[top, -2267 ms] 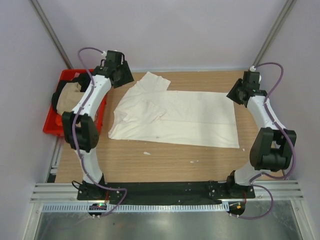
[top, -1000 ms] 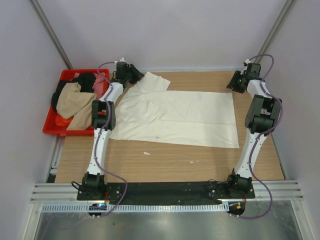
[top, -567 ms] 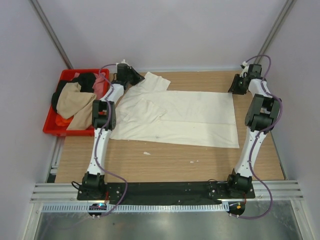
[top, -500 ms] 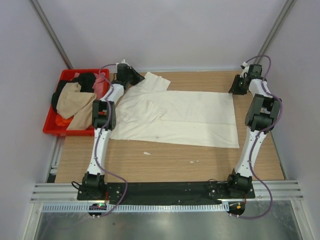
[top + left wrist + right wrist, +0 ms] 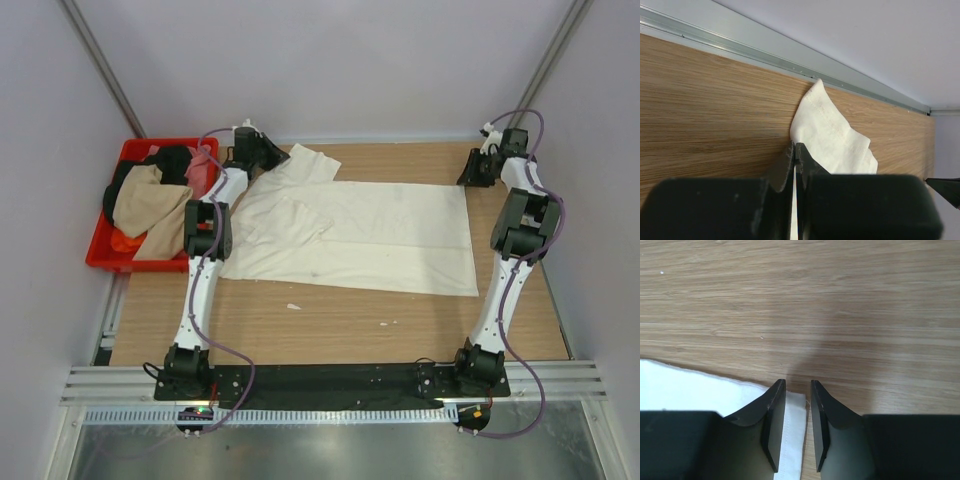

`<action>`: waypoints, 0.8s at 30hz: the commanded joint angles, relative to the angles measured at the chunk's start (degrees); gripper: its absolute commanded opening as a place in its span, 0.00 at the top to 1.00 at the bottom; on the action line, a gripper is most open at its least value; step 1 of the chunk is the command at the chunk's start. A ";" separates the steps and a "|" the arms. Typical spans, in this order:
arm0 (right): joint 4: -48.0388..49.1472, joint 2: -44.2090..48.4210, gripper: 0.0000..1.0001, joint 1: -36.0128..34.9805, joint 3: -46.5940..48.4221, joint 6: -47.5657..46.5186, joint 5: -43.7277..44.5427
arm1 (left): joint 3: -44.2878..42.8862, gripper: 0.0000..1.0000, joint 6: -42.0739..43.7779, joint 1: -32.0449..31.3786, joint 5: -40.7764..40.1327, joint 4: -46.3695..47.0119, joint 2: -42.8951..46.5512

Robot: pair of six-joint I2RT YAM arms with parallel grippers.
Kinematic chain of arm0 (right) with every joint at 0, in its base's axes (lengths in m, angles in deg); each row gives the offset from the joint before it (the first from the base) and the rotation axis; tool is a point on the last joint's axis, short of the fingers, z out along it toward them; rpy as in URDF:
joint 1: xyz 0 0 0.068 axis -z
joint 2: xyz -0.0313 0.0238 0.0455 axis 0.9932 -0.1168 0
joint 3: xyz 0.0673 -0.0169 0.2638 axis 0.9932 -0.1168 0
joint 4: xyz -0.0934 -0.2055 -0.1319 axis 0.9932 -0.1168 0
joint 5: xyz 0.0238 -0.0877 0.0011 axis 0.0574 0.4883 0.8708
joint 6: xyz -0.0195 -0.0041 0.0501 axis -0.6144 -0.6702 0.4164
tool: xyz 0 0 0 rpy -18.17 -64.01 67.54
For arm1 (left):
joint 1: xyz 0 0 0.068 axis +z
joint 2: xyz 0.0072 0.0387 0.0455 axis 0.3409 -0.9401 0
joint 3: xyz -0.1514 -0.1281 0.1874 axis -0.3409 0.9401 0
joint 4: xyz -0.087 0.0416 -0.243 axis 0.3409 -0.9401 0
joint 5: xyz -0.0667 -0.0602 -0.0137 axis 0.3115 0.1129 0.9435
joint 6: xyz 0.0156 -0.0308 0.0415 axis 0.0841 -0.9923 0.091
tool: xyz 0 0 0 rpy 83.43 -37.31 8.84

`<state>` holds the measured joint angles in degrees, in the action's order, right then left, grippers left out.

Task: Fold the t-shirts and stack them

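Note:
The cream t-shirt's far corner lies loose within the robot's open right fingers, so next the right gripper pinches that corner (image 5: 464, 188) before both grippers fold the t-shirt's edge over.
A large cream t-shirt (image 5: 350, 235) lies spread flat on the wooden table (image 5: 330, 310). My left gripper (image 5: 272, 155) is at its far left sleeve. In the left wrist view the jaws are pressed together at the edge of that sleeve (image 5: 832, 132), my left gripper (image 5: 795, 147) pinching a thin strip of cream cloth. My right gripper (image 5: 472, 178) is at the shirt's far right corner. In the right wrist view, my right gripper (image 5: 797, 385) stands open, its fingers set astride the hemmed corner (image 5: 792, 440), which lies flat on the wood.
A red crate (image 5: 100, 255) at the table's left edge holds tan (image 5: 145, 205), black (image 5: 172, 160), pink (image 5: 200, 170) and orange (image 5: 122, 240) t-shirts. A metal rail (image 5: 740, 47) and wall close the far edge. Small white scraps (image 5: 292, 306) lie near the front.
Both arms reached out to the shirt's far corners. The left gripper shut on the sleeve edge. The right gripper's jaws narrowed around the far right corner.

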<state>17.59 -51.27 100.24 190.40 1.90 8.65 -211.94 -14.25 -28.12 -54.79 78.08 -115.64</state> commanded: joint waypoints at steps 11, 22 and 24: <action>-0.26 0.72 0.76 1.33 0.41 -2.53 -7.45 | 0.38 1.00 -0.95 0.89 1.74 3.10 4.59; -5.17 -1.03 0.60 2.83 3.48 -7.97 -12.38 | 0.38 1.00 -2.44 0.98 2.09 3.71 3.27; -5.53 -1.30 0.63 2.83 3.57 -8.50 -11.94 | 0.29 1.00 -2.62 1.07 2.09 3.89 3.18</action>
<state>13.92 -52.26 103.28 191.32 -3.93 -2.91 -211.52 -16.04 -27.42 -53.89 78.89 -115.64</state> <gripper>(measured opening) 0.379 0.004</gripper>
